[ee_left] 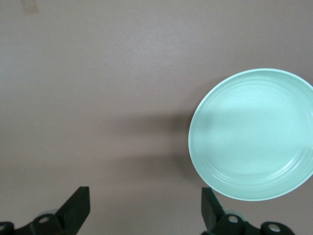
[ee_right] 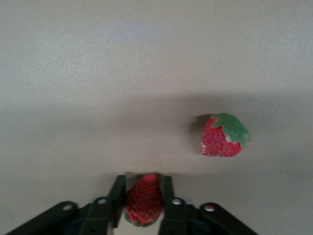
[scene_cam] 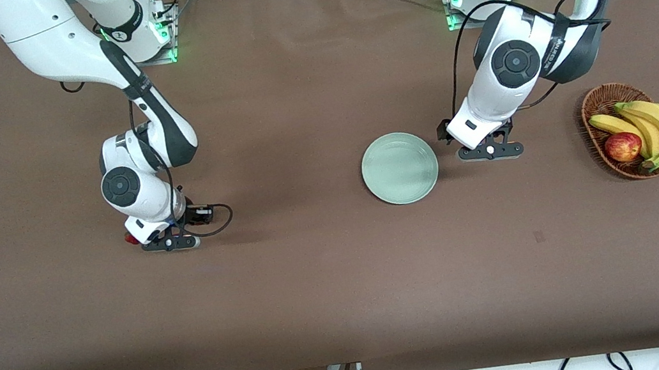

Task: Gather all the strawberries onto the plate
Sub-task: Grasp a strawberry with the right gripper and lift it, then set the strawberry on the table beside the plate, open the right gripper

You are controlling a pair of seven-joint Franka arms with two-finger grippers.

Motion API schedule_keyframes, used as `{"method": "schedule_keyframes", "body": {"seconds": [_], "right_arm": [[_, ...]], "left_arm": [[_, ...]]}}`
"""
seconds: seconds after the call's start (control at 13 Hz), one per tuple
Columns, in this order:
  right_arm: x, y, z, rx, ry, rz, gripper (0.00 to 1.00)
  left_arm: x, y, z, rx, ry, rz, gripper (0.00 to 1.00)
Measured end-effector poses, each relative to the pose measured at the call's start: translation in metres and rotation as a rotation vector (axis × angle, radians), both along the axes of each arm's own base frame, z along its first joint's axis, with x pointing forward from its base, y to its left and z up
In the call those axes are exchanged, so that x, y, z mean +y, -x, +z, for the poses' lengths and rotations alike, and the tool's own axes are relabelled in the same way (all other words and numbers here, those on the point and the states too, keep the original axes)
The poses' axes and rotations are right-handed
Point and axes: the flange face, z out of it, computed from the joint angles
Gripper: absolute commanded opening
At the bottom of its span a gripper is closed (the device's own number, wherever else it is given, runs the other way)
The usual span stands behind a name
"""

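Observation:
The robot's right gripper should release the strawberry on the brown table (scene_cam: 322, 166) just short of the pale green plate.
My right gripper (ee_right: 143, 178) is down at the table, shut on a small red strawberry (ee_right: 144, 199) whose tip shows between the fingers. A second strawberry (ee_right: 224, 136) with a green cap lies loose on the brown table close by. In the front view my right gripper (scene_cam: 170, 242) is toward the right arm's end of the table, with a red strawberry (scene_cam: 130, 239) showing at its side. The pale green plate (scene_cam: 399, 167) lies mid-table with nothing in it. My left gripper (scene_cam: 490, 151) waits open just beside the plate (ee_left: 254, 134), over bare table (ee_left: 145, 196).
A brown wicker basket (scene_cam: 604, 96) holding bananas (scene_cam: 657, 129) and a red apple (scene_cam: 622, 146) stands toward the left arm's end of the table. Cables hang along the table edge nearest the front camera.

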Motion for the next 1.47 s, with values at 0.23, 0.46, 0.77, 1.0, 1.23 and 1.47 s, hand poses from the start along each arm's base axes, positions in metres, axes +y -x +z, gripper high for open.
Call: {"method": "schedule_keyframes", "body": {"seconds": [0.23,0.46,0.77,1.0,1.23,1.47], "right_arm": [[0.001,0.0,0.0,0.0,0.0,0.0,0.24],[0.002,0.0,0.0,0.0,0.0,-0.011,0.16],[0.069,0.005,0.02,-0.031,-0.036,-0.089,0.16],[0.163,0.027,0.044,-0.061,-0.07,-0.178,0.17],[0.26,0.065,0.048,-0.066,-0.106,-0.265,0.21],[0.307,0.093,0.025,-0.043,-0.102,-0.306,0.29]], "left_arm": [[0.005,-0.005,0.005,-0.011,0.003,0.011,1.0],[0.006,-0.006,0.005,-0.012,0.003,0.012,1.0],[0.028,-0.018,0.013,-0.023,0.012,-0.001,1.0],[0.052,-0.029,0.02,-0.016,0.024,-0.033,1.0],[0.061,-0.03,0.021,-0.004,0.041,-0.043,1.0],[0.06,-0.03,0.02,0.002,0.044,-0.045,1.0]]}}
